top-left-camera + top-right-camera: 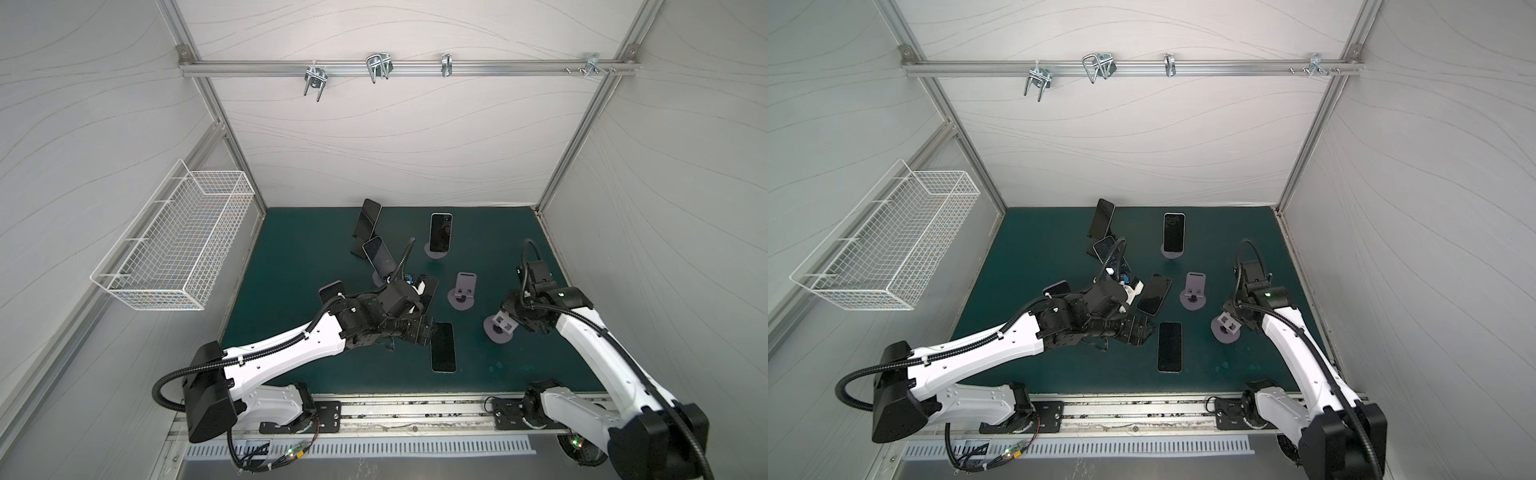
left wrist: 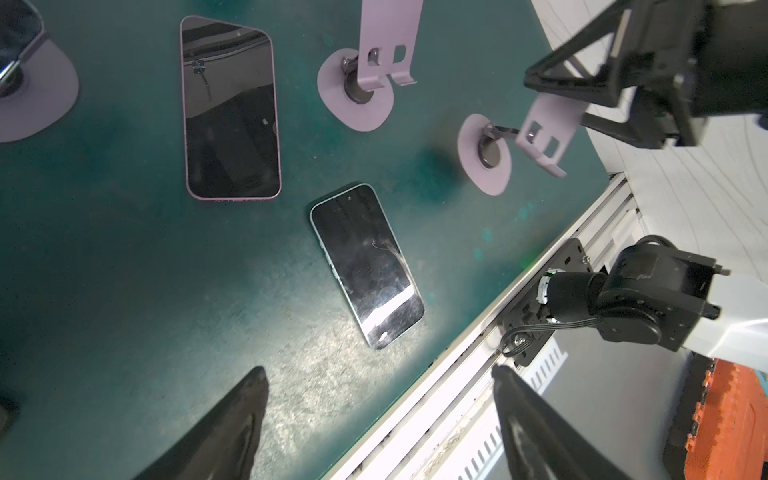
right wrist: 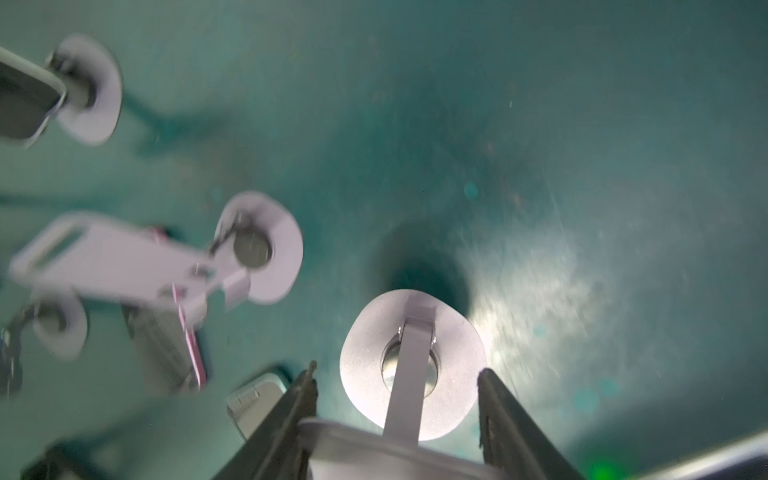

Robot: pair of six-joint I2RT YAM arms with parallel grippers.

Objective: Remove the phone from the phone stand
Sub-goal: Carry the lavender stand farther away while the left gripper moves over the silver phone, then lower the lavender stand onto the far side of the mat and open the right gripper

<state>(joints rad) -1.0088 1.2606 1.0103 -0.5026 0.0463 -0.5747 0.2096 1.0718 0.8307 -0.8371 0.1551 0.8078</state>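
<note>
My right gripper is going to release its lilac stand on the green mat (image 1: 487,266) (image 3: 220,60) just behind the other empty lilac stand.
Phones stand upright at the back of the green mat: one (image 1: 440,232) on a lilac phone stand, one (image 1: 368,222) on a black stand, one (image 1: 377,257) partly behind my left arm. Two phones lie flat: a light-edged one (image 1: 443,347) (image 2: 368,266) and a purple-edged one (image 1: 1154,294) (image 2: 230,112). An empty lilac stand (image 1: 463,291) is mid-mat. My right gripper (image 1: 513,322) (image 3: 395,374) is shut on the back plate of another empty lilac stand (image 1: 498,326) (image 3: 411,365). My left gripper (image 1: 417,334) (image 2: 378,370) hangs open and empty beside the light-edged phone.
A white wire basket (image 1: 178,241) hangs on the left wall. Metal hooks (image 1: 378,66) sit on the back rail. An aluminium rail (image 1: 415,411) runs along the mat's front edge. Another phone (image 1: 332,291) shows partly behind my left arm.
</note>
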